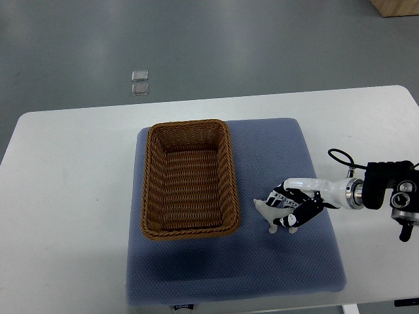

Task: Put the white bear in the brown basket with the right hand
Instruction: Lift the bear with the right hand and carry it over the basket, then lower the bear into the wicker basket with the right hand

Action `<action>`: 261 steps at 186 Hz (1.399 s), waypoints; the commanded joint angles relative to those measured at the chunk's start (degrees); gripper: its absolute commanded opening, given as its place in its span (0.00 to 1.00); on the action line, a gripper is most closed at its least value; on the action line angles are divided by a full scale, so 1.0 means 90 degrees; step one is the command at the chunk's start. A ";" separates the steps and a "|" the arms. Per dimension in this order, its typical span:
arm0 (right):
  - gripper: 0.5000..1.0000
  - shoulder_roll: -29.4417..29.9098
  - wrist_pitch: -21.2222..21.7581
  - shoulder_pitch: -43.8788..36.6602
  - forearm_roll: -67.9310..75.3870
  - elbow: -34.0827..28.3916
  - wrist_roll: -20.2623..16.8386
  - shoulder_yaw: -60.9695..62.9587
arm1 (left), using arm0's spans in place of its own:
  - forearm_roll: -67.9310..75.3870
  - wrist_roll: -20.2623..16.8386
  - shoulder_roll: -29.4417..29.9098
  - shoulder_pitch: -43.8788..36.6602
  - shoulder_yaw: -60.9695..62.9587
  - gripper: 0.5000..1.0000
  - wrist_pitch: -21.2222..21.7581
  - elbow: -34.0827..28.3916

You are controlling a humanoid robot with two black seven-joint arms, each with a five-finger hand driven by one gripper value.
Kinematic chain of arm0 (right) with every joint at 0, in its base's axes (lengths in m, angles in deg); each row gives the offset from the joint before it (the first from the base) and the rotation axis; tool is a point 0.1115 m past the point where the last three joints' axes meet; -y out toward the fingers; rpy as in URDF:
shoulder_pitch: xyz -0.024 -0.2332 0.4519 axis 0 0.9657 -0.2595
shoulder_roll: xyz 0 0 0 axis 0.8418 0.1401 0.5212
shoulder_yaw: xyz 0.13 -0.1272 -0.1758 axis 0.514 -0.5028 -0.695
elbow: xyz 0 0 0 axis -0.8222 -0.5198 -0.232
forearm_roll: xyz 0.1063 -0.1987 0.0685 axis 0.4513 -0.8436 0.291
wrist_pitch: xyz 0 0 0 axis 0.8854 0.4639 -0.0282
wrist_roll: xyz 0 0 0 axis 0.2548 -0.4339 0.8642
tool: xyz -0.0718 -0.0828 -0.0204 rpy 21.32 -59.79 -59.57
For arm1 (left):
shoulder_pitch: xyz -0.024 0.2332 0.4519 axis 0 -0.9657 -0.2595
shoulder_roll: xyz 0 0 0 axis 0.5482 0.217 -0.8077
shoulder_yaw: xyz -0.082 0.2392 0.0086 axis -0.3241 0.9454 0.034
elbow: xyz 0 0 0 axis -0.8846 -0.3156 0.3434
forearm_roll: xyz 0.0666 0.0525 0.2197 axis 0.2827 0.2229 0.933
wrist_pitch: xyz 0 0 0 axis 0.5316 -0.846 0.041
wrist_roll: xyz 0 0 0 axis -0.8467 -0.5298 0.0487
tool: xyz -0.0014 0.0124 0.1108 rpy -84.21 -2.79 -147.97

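Note:
Next, my right gripper lets go of the white bear near the middle of the brown basket (pixel 180 173), slightly toward the clear squares.
A small white bear (pixel 267 212) lies on the blue mat (pixel 275 150), just right of the brown wicker basket (pixel 148 176). My right hand (pixel 294 208) comes in from the right edge and its fingers are curled around the bear's right side; the part of the bear under the fingers is hidden. The bear looks to be resting on the mat. The basket is empty. The left arm does not show.
The mat lies on a white table (pixel 65 196). A black cable (pixel 340 159) loops behind my right wrist. Two small clear squares (pixel 139 82) lie on the grey floor beyond the table. A wooden box corner (pixel 396 6) shows at top right.

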 commanded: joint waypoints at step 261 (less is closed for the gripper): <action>0.00 0.4199 0.1093 -0.3247 0.0567 0.3574 -0.0730 -0.0028 | -0.0010 0.0000 0.0000 0.0001 0.0000 1.00 0.0000 0.0010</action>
